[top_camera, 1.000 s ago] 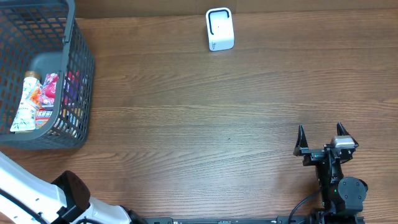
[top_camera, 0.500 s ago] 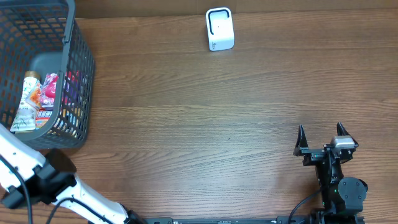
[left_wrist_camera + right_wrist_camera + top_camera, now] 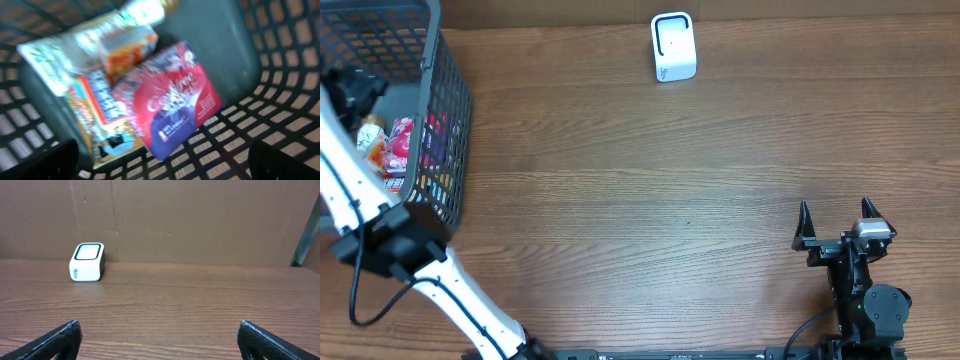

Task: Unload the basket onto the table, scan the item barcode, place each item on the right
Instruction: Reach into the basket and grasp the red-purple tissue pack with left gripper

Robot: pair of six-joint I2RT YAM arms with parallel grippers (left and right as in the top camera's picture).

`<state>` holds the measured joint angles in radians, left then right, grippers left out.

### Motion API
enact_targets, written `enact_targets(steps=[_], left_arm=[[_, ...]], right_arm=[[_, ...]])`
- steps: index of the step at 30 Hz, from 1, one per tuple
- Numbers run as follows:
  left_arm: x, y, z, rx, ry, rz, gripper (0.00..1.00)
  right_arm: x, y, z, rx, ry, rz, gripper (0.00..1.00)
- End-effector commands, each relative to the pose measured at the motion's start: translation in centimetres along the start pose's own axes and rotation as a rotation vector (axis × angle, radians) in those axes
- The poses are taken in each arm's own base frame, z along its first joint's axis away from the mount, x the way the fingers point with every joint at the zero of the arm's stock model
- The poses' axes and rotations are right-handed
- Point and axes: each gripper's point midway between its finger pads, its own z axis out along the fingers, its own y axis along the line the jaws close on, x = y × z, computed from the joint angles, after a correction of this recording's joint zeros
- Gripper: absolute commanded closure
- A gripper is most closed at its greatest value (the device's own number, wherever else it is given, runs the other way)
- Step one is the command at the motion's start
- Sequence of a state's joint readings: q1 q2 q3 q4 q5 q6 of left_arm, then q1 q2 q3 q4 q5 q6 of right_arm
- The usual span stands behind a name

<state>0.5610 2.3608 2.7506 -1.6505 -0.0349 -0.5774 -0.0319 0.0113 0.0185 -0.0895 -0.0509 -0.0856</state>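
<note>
My left gripper needs to next go to the red-and-blue pouch in the basket and close on the pouch's end (image 3: 393,163) (image 3: 133,110) next to the flat striped packet.
Several packaged goods lie in the dark mesh basket (image 3: 448,110) at the table's far left. In the blurred left wrist view a red-and-blue pouch (image 3: 175,100) lies in the middle, with a white-and-orange pouch (image 3: 125,37) and a flat striped packet (image 3: 95,112) beside it. My left gripper (image 3: 162,167) hovers open over them, touching nothing. The white barcode scanner (image 3: 673,47) stands at the table's far edge and also shows as the scanner (image 3: 87,262) in the right wrist view. Low at the front right, my right gripper (image 3: 837,222) is open and holds nothing.
The left arm (image 3: 360,200) reaches up from the front-left corner across the basket's near wall. Bare wooden tabletop (image 3: 650,200) lies between basket, scanner and right arm. A brown cardboard wall (image 3: 200,220) stands behind the scanner.
The left arm has swung up from the front-left corner until its gripper is over the basket. The right arm and the scanner have not moved.
</note>
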Motion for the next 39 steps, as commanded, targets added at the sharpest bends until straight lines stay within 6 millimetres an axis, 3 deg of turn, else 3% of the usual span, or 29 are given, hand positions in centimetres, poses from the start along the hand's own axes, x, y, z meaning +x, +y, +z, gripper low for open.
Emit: enact_targets(steps=[1, 21, 27, 34, 36, 39], left_arm=[[0.5, -0.4, 1.2, -0.034, 0.011, 0.021, 0.0], [3.4, 3.7, 6.6, -0.276, 0.144, -0.071, 0.0], [4.2, 4.0, 9.3, -0.291, 0.178, -0.062, 0.0], [5.2, 2.8, 12.5, -0.212, 0.229, 0.013, 0.01], [5.4, 2.8, 12.9, -0.211, 0.232, 0.011, 0.06], [5.4, 2.9, 13.0, -0.213, 0.233, 0.011, 0.35]], right_arm=[[0.1, 0.0, 0.0, 0.001, -0.005, -0.005, 0.0], [0.1, 0.0, 0.0, 0.001, -0.005, -0.005, 0.0], [0.1, 0.0, 0.0, 0.001, -0.005, -0.005, 0.0], [0.1, 0.0, 0.0, 0.001, -0.005, -0.005, 0.0], [0.1, 0.0, 0.0, 0.001, -0.005, -0.005, 0.0], [0.1, 0.0, 0.0, 0.001, -0.005, -0.005, 0.0]])
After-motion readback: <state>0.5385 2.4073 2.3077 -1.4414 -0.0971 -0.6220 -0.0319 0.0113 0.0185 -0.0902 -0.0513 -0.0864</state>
